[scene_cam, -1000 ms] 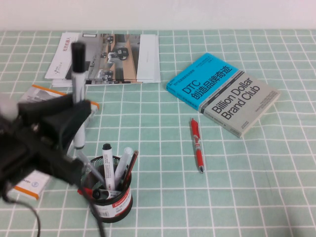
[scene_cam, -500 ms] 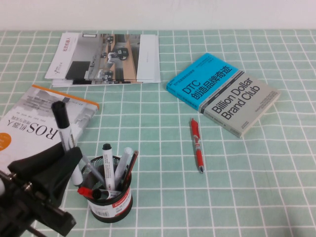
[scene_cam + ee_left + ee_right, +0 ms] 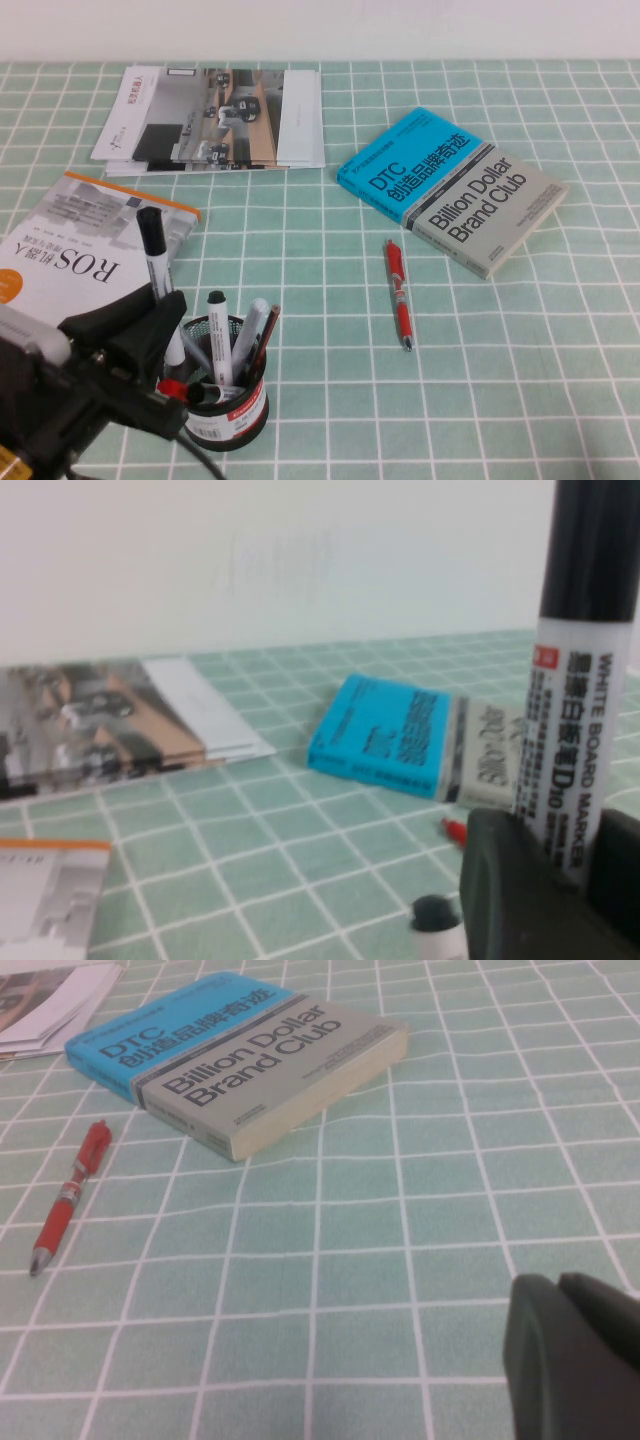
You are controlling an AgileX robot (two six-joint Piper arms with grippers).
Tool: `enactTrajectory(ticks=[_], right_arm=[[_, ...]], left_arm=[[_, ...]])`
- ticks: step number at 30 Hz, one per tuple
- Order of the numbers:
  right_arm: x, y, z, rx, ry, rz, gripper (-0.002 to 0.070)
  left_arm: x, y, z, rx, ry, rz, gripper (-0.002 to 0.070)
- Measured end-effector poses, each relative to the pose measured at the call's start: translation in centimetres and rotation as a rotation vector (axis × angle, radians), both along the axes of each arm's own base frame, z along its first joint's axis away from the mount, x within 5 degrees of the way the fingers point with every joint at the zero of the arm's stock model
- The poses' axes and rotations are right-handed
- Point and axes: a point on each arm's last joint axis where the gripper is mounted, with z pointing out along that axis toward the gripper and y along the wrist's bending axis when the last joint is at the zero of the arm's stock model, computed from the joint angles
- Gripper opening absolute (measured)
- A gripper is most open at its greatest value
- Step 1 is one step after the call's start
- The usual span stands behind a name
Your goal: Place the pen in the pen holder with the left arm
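The robot's left gripper needs to release the pen inside the pen holder (image 3: pixel 206 352), right up against the upright black-capped marker.
The pen (image 3: pixel 156 258), a white marker with a black cap, stands nearly upright in my left gripper (image 3: pixel 165 320), cap up. The gripper is shut on its lower barrel, at the table's front left, touching or just beside the left rim of the pen holder (image 3: pixel 232 408). The pen's lower end shows below the gripper's finger. The holder is a black mesh cup that holds several other markers (image 3: pixel 218 330). In the left wrist view the pen (image 3: pixel 568 730) sits between the fingers (image 3: pixel 515 890) of the left gripper (image 3: pixel 560 875). My right gripper (image 3: pixel 575 1360) is shut and empty over bare tablecloth; it is not in the high view.
A slim red pen (image 3: pixel 400 293) lies right of the holder. A blue-and-grey book (image 3: pixel 450 188) lies behind it. A white book with an orange edge (image 3: pixel 80 250) is at the left, brochures (image 3: pixel 215 118) at the back left.
My left gripper, holding the pen, came down and toward the table's front, then shifted right to the holder's left rim. The right arm has not moved.
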Motion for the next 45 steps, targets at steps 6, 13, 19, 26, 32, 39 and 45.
enactTrajectory(ticks=[6,13,19,26,32,39,45], right_arm=[[0.0,0.0,0.0,0.000,0.000,0.000,-0.0019],[0.0,0.0,0.0,0.000,0.000,0.000,-0.0019],[0.0,0.0,0.0,0.000,0.000,0.000,-0.0019],[0.0,0.0,0.0,0.000,0.000,0.000,-0.0019],[0.0,0.0,0.0,0.000,0.000,0.000,-0.0019],[0.0,0.0,0.0,0.000,0.000,0.000,-0.0019],[0.0,0.0,0.0,0.000,0.000,0.000,-0.0019]], left_arm=[[0.9,-0.3,-1.1,0.004,0.039,0.037,0.0106],[1.4,-0.4,-1.9,0.009,0.073,0.067,0.0106],[1.4,-0.4,-1.9,0.008,0.075,0.069,0.0106],[1.4,-0.4,-2.0,0.016,0.086,0.067,0.0144],[1.4,-0.4,-2.2,0.027,0.103,0.066,0.0316],[1.3,-0.3,-2.0,0.024,0.097,0.066,0.0348],[-0.2,0.6,-0.1,-0.001,0.059,0.035,0.0148]])
